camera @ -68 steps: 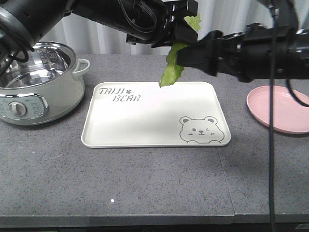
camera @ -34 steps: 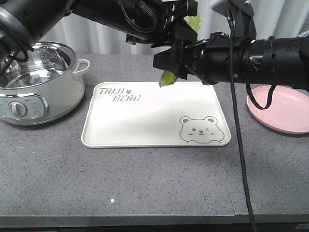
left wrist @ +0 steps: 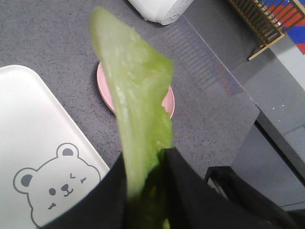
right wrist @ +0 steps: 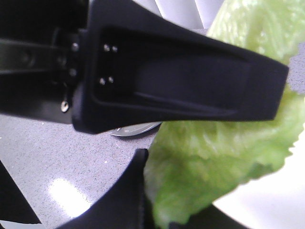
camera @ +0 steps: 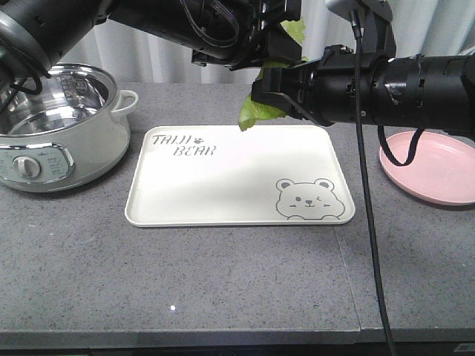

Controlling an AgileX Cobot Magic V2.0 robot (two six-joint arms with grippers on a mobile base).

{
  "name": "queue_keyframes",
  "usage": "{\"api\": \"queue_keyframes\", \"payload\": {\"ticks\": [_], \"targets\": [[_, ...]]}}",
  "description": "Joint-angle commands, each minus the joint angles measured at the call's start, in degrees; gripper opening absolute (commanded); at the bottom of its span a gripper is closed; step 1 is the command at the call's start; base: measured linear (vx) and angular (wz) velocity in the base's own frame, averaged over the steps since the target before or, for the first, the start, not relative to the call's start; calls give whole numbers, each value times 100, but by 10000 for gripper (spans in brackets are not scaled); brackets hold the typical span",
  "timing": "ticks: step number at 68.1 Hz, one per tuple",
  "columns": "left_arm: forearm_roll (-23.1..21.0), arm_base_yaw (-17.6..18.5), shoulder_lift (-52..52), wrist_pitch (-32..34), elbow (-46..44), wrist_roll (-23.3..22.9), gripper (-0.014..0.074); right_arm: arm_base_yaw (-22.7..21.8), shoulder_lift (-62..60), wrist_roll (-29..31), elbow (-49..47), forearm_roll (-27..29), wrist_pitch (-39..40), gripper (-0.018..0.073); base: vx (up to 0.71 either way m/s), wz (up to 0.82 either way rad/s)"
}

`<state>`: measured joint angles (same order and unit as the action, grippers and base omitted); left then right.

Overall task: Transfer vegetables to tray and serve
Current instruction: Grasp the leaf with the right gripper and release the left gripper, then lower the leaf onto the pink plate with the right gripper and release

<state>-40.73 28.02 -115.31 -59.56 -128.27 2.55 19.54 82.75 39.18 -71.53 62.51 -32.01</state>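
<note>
Next, I release the lettuce leaf, which hangs above the cream tray's edge now, with my right gripper on the near half of the round pink plate [camera: 445,175].
The vegetables [camera: 256,111], a crinkled green lettuce leaf, hang above the far edge of the cream tray [camera: 237,200] with its bear face. My left gripper [camera: 280,26] comes in from the upper left and is shut on the leaf's top end; the left wrist view shows the leaf [left wrist: 138,109] pinched between its jaws [left wrist: 145,160]. My right gripper [camera: 261,87] reaches in from the right and is shut on the lower part of the leaf [right wrist: 224,157], which fills the space between its fingers [right wrist: 164,191]. The black left finger [right wrist: 181,90] crosses above.
A steel-lined electric pot [camera: 52,133] stands left of the tray. A round pink plate [camera: 438,167] lies to the right. The table's front edge runs along the bottom of the front view.
The right arm swung in leftward over the tray's far edge and closed around the hanging leaf. The leaf's lower tip rose and bunched to the left. The left arm stayed in place.
</note>
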Motion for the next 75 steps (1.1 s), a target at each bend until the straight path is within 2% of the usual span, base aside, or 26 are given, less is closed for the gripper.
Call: {"api": "queue_keyframes", "payload": {"ticks": [1, 10, 17, 24, 38, 44, 60, 75], "targets": [[-303, 20, 306, 333, -157, -97, 304, -7, -180, 71, -185, 225, 147, -5, 0, 0], [-303, 20, 306, 333, -157, -146, 514, -7, -180, 71, -185, 225, 147, -4, 0, 0], [-303, 20, 311, 333, -157, -146, 640, -7, -187, 71, -185, 225, 147, -4, 0, 0], [-303, 20, 317, 333, -157, -146, 698, -18, -200, 65, -185, 225, 147, -4, 0, 0], [-303, 20, 317, 333, -157, -146, 687, -59, -219, -64, -185, 171, 197, -4, 0, 0], [-303, 20, 317, 333, -157, -146, 676, -224, -219, -174, -185, 144, 113, -4, 0, 0], [-303, 20, 317, 351, -157, -146, 659, -960, -219, -273, -185, 114, -429, -4, 0, 0], [-303, 20, 317, 361, -157, -146, 647, -1891, -219, -273, -185, -107, -619, -4, 0, 0]]}}
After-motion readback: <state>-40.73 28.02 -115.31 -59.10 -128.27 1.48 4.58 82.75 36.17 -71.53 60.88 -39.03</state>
